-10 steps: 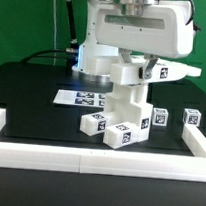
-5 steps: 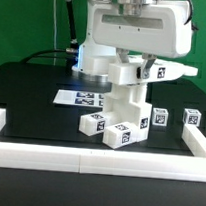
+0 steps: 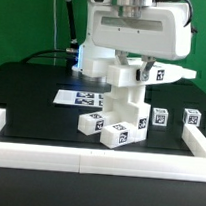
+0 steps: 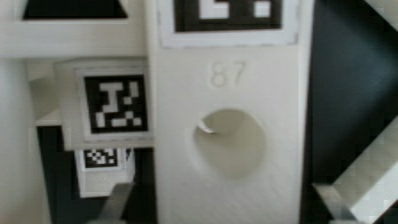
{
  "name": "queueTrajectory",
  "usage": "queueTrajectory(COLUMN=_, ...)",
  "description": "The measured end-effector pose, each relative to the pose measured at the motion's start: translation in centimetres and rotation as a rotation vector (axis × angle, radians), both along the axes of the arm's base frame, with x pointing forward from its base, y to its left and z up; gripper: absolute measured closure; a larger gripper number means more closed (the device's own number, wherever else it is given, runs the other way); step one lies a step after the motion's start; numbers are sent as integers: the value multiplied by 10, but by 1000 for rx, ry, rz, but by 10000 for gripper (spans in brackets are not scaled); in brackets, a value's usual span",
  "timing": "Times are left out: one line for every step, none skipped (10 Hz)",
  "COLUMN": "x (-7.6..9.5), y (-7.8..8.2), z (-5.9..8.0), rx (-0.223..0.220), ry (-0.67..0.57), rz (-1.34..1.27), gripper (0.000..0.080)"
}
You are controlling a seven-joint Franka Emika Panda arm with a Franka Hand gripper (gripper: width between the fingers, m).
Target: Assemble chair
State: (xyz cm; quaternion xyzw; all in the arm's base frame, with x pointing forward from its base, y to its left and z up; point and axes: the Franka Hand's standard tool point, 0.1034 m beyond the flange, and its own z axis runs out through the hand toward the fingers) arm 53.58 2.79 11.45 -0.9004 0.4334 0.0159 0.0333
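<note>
Next, the gripper releases the white slab atop the chunky tagged chair blocks (image 3: pixel 125 96) standing below it.
My gripper (image 3: pixel 131 73) hangs over the middle of the black table, its fingers on either side of a white chair slab (image 3: pixel 128 93) that stands upright. In the wrist view the slab (image 4: pixel 224 120) fills the space between my gripper's (image 4: pixel 228 200) two fingers; it bears a tag, the number 87 and a round hole. Only thin dark strips separate it from the fingers (image 4: pixel 121 200). Below it stand chunky tagged chair blocks (image 3: pixel 117 132) and a smaller one (image 3: pixel 92 122). Another tagged part (image 4: pixel 111 100) shows behind the slab.
Two small tagged cubes (image 3: pixel 160 117) (image 3: pixel 193 116) stand at the exterior view's right. The marker board (image 3: pixel 76 96) lies behind the blocks. A plain white border rail (image 3: pixel 86 162) runs along the front and up both sides (image 3: pixel 200 144).
The lower tagged block has shifted slightly toward the exterior view's left. The arm has hardly moved.
</note>
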Motion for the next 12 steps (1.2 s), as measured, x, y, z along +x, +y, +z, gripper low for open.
queueTrajectory(x=0, y=-1, z=-5, rx=-5, ry=4, rz=2, gripper=509)
queueTrajectory(x=0, y=-1, z=-9, rx=-9, ry=6, rz=5, gripper=509)
queueTrajectory(x=1, y=-2, z=-11, rx=-12, ry=8, rz=8, gripper=509)
queueTrajectory(x=0, y=-2, z=-14, rx=-15, ry=8, rz=14, gripper=509)
queueTrajectory(x=0, y=-3, z=-17, rx=-18, ry=8, rz=23, gripper=509)
queueTrajectory(x=1, y=-4, z=-21, rx=-24, ry=4, rz=35, gripper=509)
queueTrajectory(x=0, y=-5, z=-26, rx=-30, ry=3, rz=42, gripper=509)
queueTrajectory(x=0, y=-5, z=-30, rx=-35, ry=1, rz=50, gripper=509)
queueTrajectory(x=1, y=-6, z=-35, rx=-43, ry=-3, rz=55, gripper=509)
queueTrajectory(x=3, y=-7, z=-36, rx=-48, ry=-14, rz=55, gripper=509)
queueTrajectory(x=4, y=-7, z=-37, rx=-50, ry=-18, rz=56, gripper=509)
queueTrajectory(x=4, y=-7, z=-37, rx=-52, ry=-22, rz=56, gripper=509)
